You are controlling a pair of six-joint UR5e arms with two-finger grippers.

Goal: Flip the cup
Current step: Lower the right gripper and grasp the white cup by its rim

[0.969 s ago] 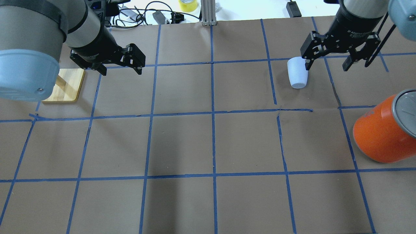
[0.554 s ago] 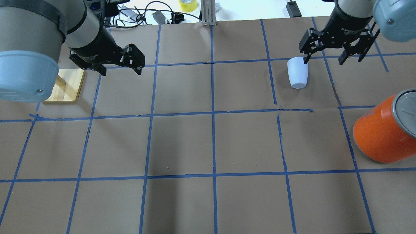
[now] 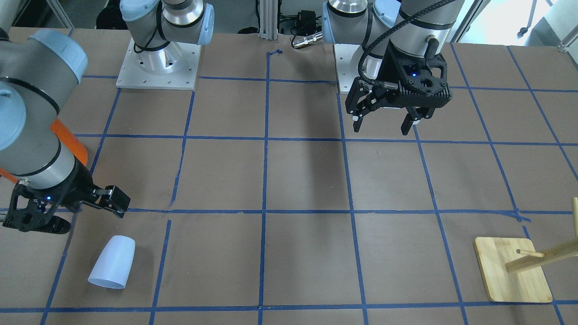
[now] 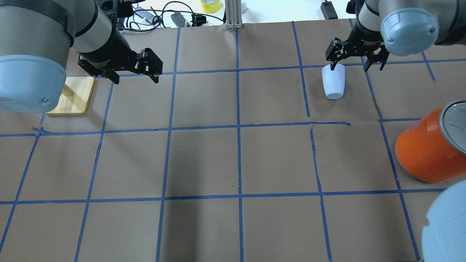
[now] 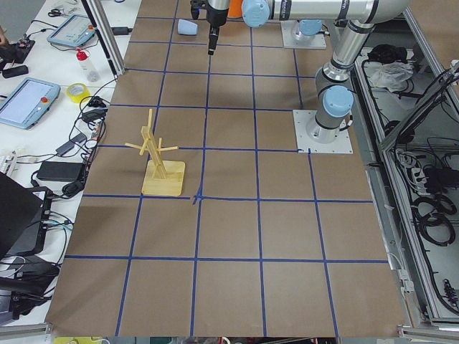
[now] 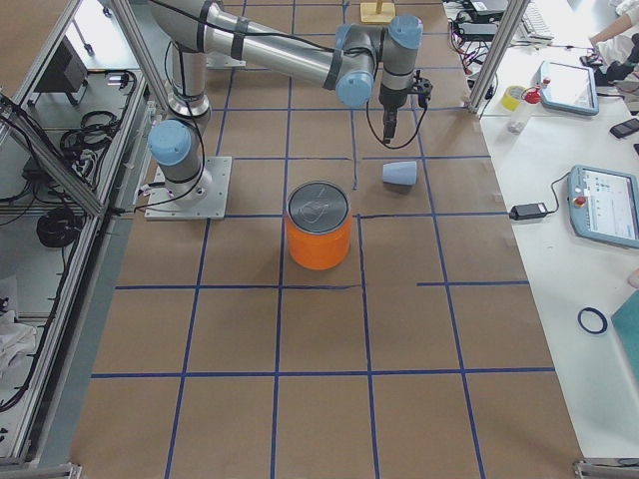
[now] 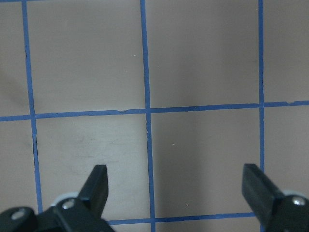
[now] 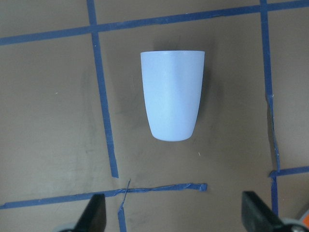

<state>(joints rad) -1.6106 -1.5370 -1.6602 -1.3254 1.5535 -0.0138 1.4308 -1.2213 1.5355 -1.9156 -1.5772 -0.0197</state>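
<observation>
The cup is next: my right gripper should move down to it and close across the cup's middle [image 3: 114, 262] [image 8: 173, 95], between the cup's rim and its narrow bottom.
The cup [image 4: 334, 82] is a small pale blue-white tumbler lying on its side on the brown paper at the far right, wide rim toward the table's far edge. It also shows in the front view [image 3: 113, 262], the right side view [image 6: 399, 173] and the right wrist view [image 8: 172, 94]. My right gripper [image 4: 348, 66] is open and empty and hovers close to the cup without touching it [image 3: 81, 214]. In the wrist view the cup lies centred between the fingers [image 8: 176, 215] but ahead of them. My left gripper [image 4: 135, 78] is open and empty, far from the cup [image 7: 177, 186].
A big orange can [image 4: 426, 153] with a silver lid stands on the right, nearer the robot than the cup. A wooden peg stand [image 3: 512, 271] sits at the far left beside my left gripper. The arms' base plates [image 3: 158, 67] are at the robot's edge.
My right gripper has moved left and toward the cup's rim end and looks smaller in the overhead view. The right arm's elbow now shows at lower right. The cup and left arm have not moved.
</observation>
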